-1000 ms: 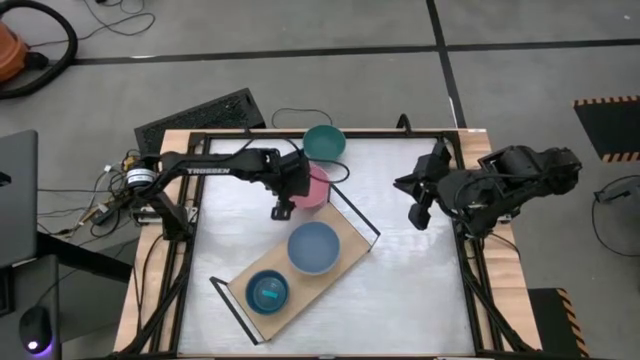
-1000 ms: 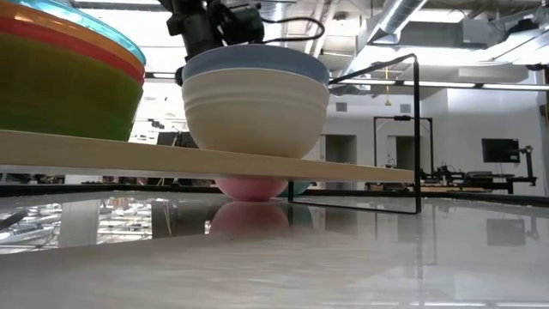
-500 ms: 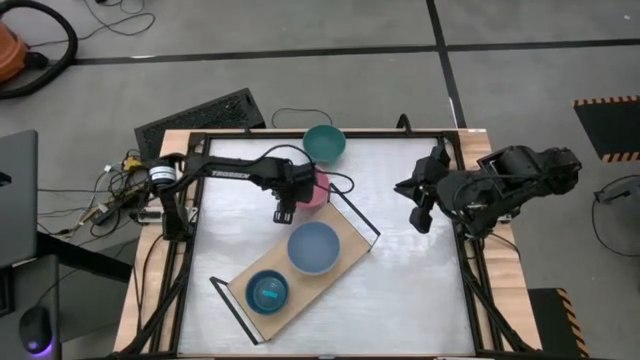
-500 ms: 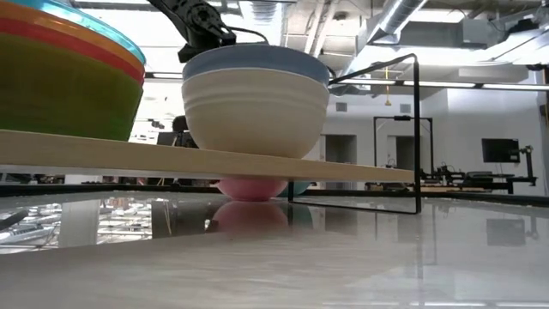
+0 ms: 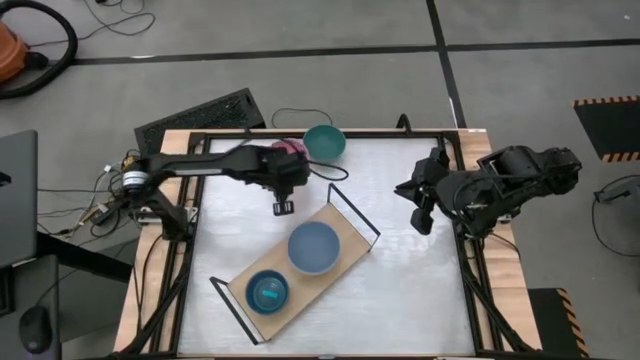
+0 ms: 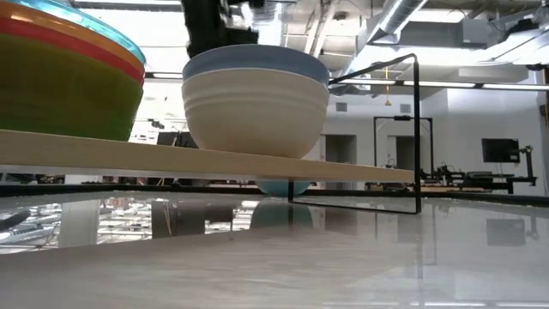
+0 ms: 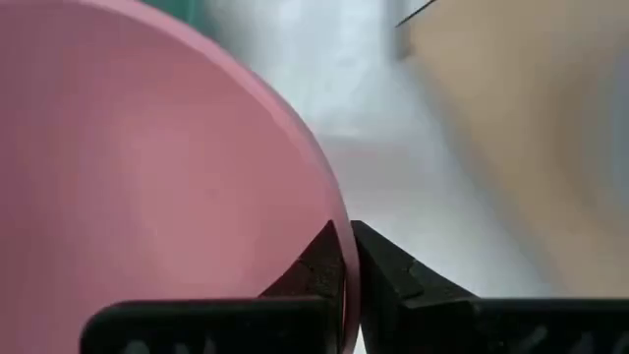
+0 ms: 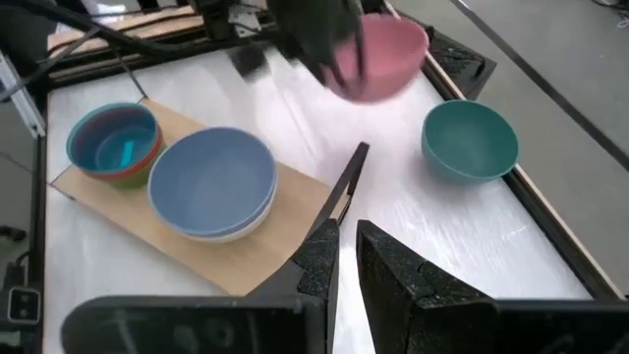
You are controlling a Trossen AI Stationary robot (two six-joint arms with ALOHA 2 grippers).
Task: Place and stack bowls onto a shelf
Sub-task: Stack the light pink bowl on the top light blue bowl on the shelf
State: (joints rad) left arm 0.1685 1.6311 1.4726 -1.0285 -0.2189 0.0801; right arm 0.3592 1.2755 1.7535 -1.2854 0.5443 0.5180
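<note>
I will let go of the pink bowl with my left gripper inside the blue bowl (image 5: 316, 248) on the shelf. The pink bowl now hangs above the table's far part.
My left gripper (image 7: 344, 241) is shut on the pink bowl (image 8: 378, 54), which hangs above the table's far part; in the high view the arm hides most of the pink bowl (image 5: 292, 148). The teal bowl (image 5: 324, 142) stands on its base at the far edge. The shelf (image 5: 330, 282) lies slantwise mid-table. It carries a blue bowl (image 5: 314, 247) nested in a cream one (image 6: 256, 107), and a stack of small bowls (image 5: 268, 293) with cyan on top. My right gripper (image 8: 346, 236) waits part open at the table's right, holding nothing. My left gripper pinches the pink bowl's rim (image 7: 339, 221), one finger (image 7: 319, 265) inside the bowl and the other (image 7: 383, 265) outside. The fingers slant down from above. The bowl is lifted clear of the table and hangs tilted in the hold.
Black wire loops (image 5: 355, 210) stand at both short ends of the shelf. A black frame runs round the table (image 5: 470, 260). Bare tabletop (image 5: 420, 290) lies to the right of the shelf. A dark mat (image 5: 200, 115) lies beyond the far left corner.
My left gripper has risen and gone toward the table's far edge, tipping and rolling as it went. The pink bowl, which stood on the table beside the shelf's far end, now hangs lifted clear; its base has left the low view.
</note>
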